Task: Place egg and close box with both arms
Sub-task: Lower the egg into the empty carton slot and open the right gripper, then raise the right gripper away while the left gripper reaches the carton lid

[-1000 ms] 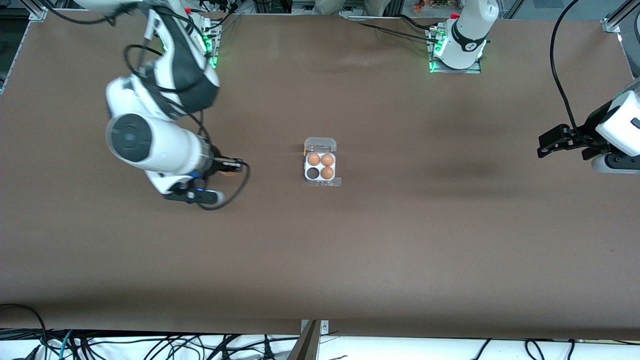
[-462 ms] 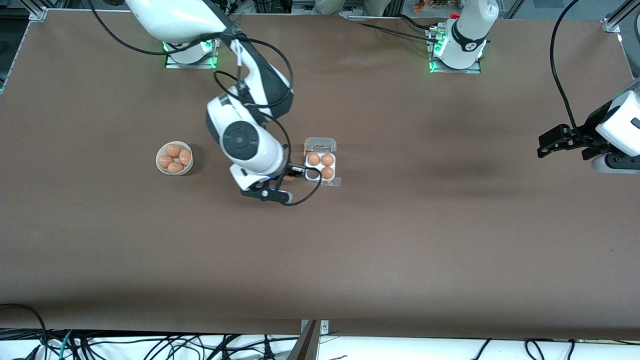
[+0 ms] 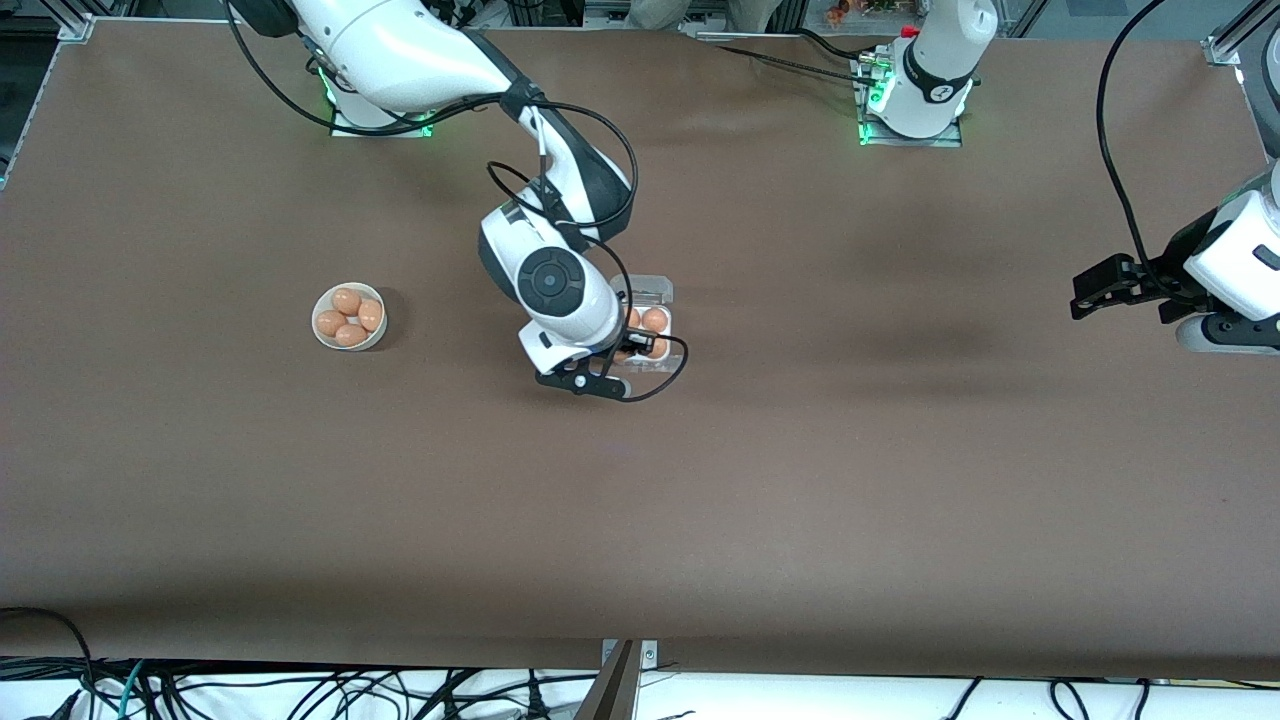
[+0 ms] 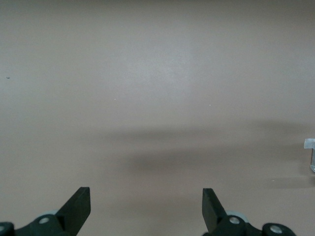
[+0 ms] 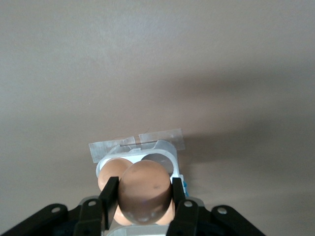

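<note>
Next, my right gripper releases the egg, which is held over the box now, in the empty cell of the box (image 3: 636, 347) (image 5: 161, 160), beside the taped edge.
My right gripper (image 5: 143, 194) is shut on an orange-brown egg (image 5: 144, 189) and holds it over the box (image 5: 167, 158), the small clear egg carton at the middle of the table. In the front view the right gripper (image 3: 622, 352) and wrist cover part of the box (image 3: 662, 292); two eggs (image 3: 654, 320) show in its cells and its clear lid stands open. In the right wrist view one empty cell (image 5: 158, 162) and another egg (image 5: 110, 174) show under the held egg. My left gripper (image 3: 1090, 290) is open, empty, and waits at the left arm's end of the table; its fingertips (image 4: 78, 202) frame bare table.
A round white bowl (image 3: 348, 317) with several eggs stands toward the right arm's end of the table, beside the box. Clear tape (image 5: 135, 142) holds the box's edge to the brown table. Cables lie along the table edge nearest the front camera.
My right arm has swung from the bowl toward the box, carrying the egg, and now hangs over it. The bowl came into view. The left arm has barely moved.
</note>
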